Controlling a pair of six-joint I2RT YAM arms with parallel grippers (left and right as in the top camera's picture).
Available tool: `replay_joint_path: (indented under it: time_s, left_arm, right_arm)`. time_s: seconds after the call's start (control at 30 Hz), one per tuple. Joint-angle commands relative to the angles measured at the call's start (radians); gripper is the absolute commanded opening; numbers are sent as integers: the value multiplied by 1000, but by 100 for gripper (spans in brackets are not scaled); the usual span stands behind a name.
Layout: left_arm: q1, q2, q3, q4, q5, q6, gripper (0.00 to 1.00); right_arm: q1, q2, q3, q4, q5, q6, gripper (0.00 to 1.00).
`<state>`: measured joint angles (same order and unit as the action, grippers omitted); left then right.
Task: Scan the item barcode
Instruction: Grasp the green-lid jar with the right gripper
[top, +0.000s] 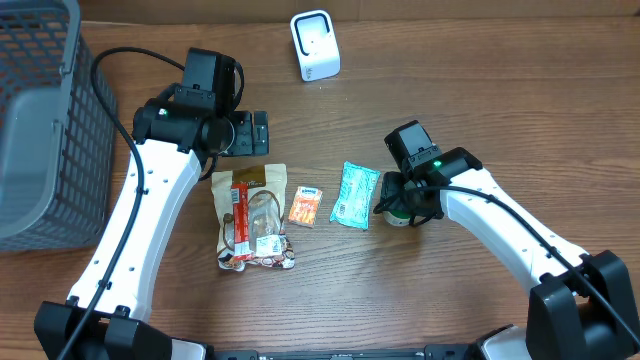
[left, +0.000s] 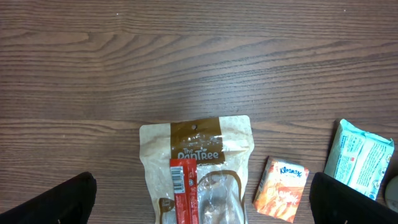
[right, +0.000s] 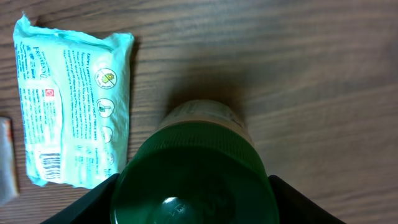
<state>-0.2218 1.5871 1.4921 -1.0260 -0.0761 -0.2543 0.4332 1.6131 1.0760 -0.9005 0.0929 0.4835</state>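
The green lid hides most of the jar's label; the right gripper will open, grip the jar at a slant (top: 397, 219) and turn it to find the barcode.
A green-capped jar (right: 193, 180) stands upright on the table, right of the teal wipes pack (right: 71, 99). My right gripper (right: 193, 202) is over it, both fingers pressed against the sides of the green lid; overhead, only a pale bit of the jar (top: 397, 216) shows under the right gripper (top: 402, 200). The white scanner (top: 315, 45) stands at the back of the table. My left gripper (top: 245, 133) hangs open above the top of a tan snack bag (left: 196, 149), its fingers (left: 65, 199) wide apart with nothing between them.
A red stick pack with a barcode (left: 182, 186) lies on the snack bag (top: 250, 220). An orange tissue pack (top: 306, 205) lies between the bag and the teal wipes pack (top: 355, 195). A grey mesh basket (top: 40, 120) fills the far left.
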Motion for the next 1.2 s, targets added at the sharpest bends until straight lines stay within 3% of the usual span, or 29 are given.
replay_joint_path:
  time_s: [0.0,0.1,0.13,0.7,1.17]
  left_arm:
    - [-1,-3,13,-2,-9,7,99]
    - [-1,-3,13,-2,-9,7,100]
    - [-1,-3,13,-2,-9,7,100]
    - [-1,-3,13,-2,-9,7,100]
    - [-1,-3,13,-2,-9,7,100]
  right_arm:
    - [-1,5,-10,10,75,-169,69]
    - [-2,5,-10,13,71,-170,96]
    - [-2,5,-10,13,71,-164,100]
    - [-2,5,-29,5,59,77,99]
    - [-1,5,-30,2,-12,78,95]
